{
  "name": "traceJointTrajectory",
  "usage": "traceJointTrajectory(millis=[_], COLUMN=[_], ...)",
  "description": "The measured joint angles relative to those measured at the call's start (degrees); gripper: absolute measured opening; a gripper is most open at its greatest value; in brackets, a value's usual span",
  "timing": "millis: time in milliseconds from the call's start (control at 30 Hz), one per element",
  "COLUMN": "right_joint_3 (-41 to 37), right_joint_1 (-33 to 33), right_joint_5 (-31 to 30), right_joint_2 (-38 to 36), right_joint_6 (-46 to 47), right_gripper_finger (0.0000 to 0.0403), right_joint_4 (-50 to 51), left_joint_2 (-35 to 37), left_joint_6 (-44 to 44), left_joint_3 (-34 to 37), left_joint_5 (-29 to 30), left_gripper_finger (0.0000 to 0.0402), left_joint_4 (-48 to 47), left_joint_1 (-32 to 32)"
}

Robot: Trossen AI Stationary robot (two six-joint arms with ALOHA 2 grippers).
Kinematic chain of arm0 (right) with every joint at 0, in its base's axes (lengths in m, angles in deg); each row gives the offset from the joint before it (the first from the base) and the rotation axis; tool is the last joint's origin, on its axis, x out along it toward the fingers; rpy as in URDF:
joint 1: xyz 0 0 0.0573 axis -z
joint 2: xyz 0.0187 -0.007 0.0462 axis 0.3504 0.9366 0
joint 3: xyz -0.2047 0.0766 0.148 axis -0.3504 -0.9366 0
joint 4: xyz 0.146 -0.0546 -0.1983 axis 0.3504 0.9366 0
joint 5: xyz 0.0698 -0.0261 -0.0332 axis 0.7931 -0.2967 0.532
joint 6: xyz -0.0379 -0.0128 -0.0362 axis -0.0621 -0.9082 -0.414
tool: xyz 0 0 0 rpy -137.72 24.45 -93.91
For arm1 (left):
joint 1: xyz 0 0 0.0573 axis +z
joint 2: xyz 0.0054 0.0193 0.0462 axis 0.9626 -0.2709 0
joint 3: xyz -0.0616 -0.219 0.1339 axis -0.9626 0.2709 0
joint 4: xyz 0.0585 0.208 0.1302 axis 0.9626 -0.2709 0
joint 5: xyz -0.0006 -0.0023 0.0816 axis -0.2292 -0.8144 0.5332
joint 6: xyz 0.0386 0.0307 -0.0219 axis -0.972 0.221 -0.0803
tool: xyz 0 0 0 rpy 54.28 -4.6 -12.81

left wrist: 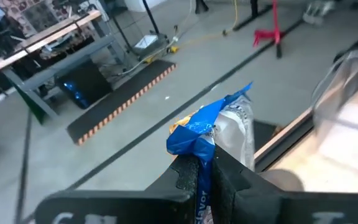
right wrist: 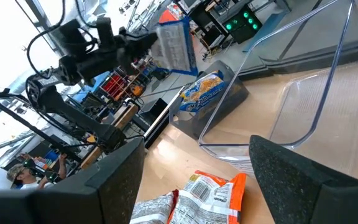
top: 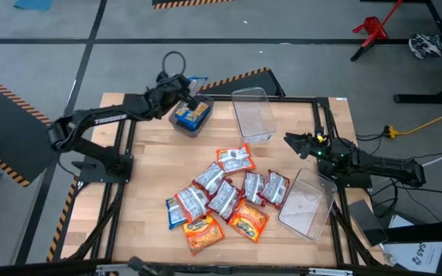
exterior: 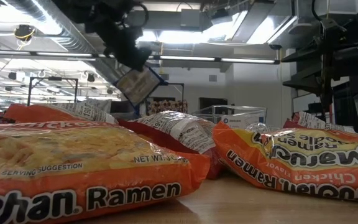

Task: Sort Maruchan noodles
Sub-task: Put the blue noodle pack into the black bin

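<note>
Next, I release the blue packet from my left gripper on top of the blue-and-yellow packet in the small bin [top: 196, 109].
Several Maruchan noodle packets [top: 225, 192], orange, red and silver, lie in a loose pile on the middle of the wooden table; orange ones fill the low view [exterior: 73, 168]. A small bin [top: 190, 119] at the far left holds a blue-and-yellow packet [right wrist: 201, 93]. My left gripper [top: 192, 92] is above that bin, shut on another blue packet [right wrist: 176, 43]. My right gripper [top: 291, 140] hovers open near the table's right edge, beside a clear bin [top: 253, 113], touching nothing. My left gripper [left wrist: 205, 163] pinches the blue packet between its two fingers by a crumpled edge [left wrist: 197, 143]. The packet is lifted clear and hangs tilted below the fingers [exterior: 138, 84], above the small bin.
A clear empty bin [right wrist: 303, 93] stands at the far middle of the table. A second clear bin [top: 309, 203] lies at the near right. Bare wood shows on the near left [top: 140, 207]. Cables and a red stand lie on the floor beyond the table.
</note>
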Motion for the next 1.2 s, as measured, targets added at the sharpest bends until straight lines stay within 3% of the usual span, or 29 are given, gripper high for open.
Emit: traceJointTrajectory(millis=[300,600,1200], right_joint_3=[0.0,0.0,0.0], right_joint_1=[0.0,0.0,0.0], right_joint_5=[0.0,-0.7,-1.2], right_joint_2=[0.0,0.0,0.0], right_joint_6=[0.5,1.7,3.8], right_gripper_finger=[0.0278,0.0278,0.0278], right_joint_4=[0.0,-0.1,-0.2], left_joint_2=[-7.4,-8.0,-9.7], left_joint_6=[-11.4,-24.3,-22.7], left_joint_3=[-3.7,-4.2,-4.2], left_joint_5=[3.6,1.4,-3.2], left_gripper_finger=[0.0008,0.0008,0.0009], left_joint_4=[0.4,8.9,6.6], left_joint_1=[0.0,0.6,4.3])
